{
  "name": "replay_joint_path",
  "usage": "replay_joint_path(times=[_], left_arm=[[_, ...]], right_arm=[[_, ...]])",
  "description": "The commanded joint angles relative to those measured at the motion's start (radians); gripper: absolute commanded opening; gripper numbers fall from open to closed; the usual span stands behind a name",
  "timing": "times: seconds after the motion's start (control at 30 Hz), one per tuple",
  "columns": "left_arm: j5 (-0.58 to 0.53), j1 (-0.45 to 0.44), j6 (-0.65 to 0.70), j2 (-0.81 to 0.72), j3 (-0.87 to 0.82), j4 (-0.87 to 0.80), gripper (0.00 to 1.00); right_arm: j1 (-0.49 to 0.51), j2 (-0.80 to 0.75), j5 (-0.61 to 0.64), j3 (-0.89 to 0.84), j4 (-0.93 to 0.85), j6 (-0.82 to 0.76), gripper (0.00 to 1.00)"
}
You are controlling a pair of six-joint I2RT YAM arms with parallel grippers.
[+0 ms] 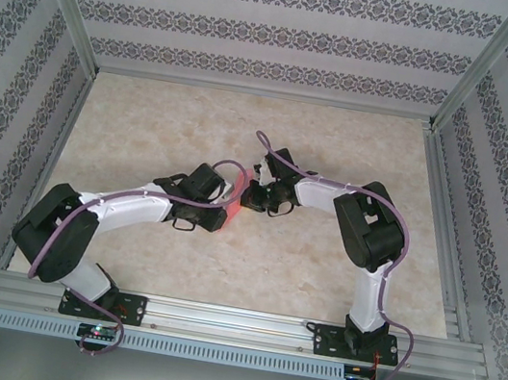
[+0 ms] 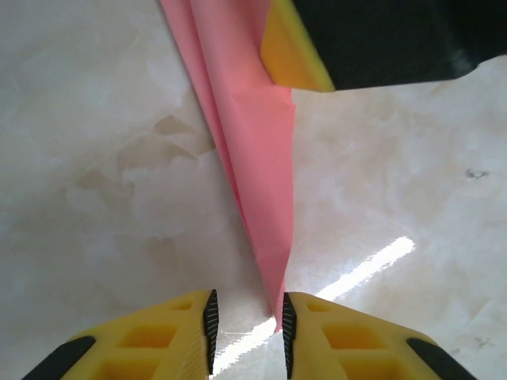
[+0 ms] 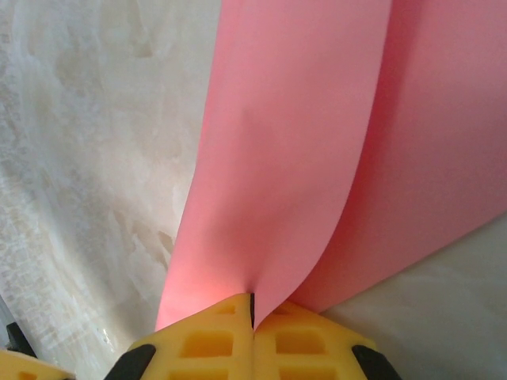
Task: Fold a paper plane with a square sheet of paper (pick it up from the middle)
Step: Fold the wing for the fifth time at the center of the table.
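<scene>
The paper reaches into my open left gripper only with its narrow point, so next I move that gripper further along and pinch the wider part [image 2: 268,249] above the point.
The salmon-pink sheet of paper [image 1: 237,190] hangs between the two grippers in the middle of the table. My right gripper [image 3: 252,313] is shut on it, and the paper bends away from the pinch in two smooth flaps [image 3: 293,142]. In the left wrist view the paper [image 2: 253,134] narrows to a point that reaches down between the fingers of my left gripper [image 2: 246,324]. That gripper is open, and the point lies close against its right pad [image 2: 288,328]. A yellow finger of the right gripper [image 2: 289,47] holds the paper's upper part. No finished dart shape is visible.
The beige marbled tabletop [image 1: 150,114] stretches around both arms. Patterned walls [image 1: 260,35] and aluminium posts enclose it on three sides. A metal rail [image 1: 232,321] carries the arm bases at the near edge.
</scene>
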Motion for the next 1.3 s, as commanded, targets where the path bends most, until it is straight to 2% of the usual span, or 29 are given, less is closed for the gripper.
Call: replay_joint_path(times=[0.0,0.27,0.53,0.87,1.27], left_arm=[[0.014,-0.006,-0.037,-0.023,-0.015,0.001,0.32],[0.036,-0.006,-0.058,0.046,0.009,0.042,0.3],[0.016,-0.003,-0.058,0.108,0.048,0.061,0.2],[0.078,0.032,-0.077,0.111,0.066,0.096,0.21],[0.158,0.042,-0.094,0.191,0.087,0.13,0.11]], right_arm=[[-0.011,0.025,0.02,-0.01,-0.021,-0.033,0.03],[-0.013,0.04,0.03,0.01,-0.054,-0.052,0.03],[-0.012,0.043,0.046,0.021,-0.083,-0.062,0.03],[-0.004,0.046,0.095,0.072,-0.182,-0.098,0.03],[0.005,0.066,0.13,0.117,-0.255,-0.121,0.03]])
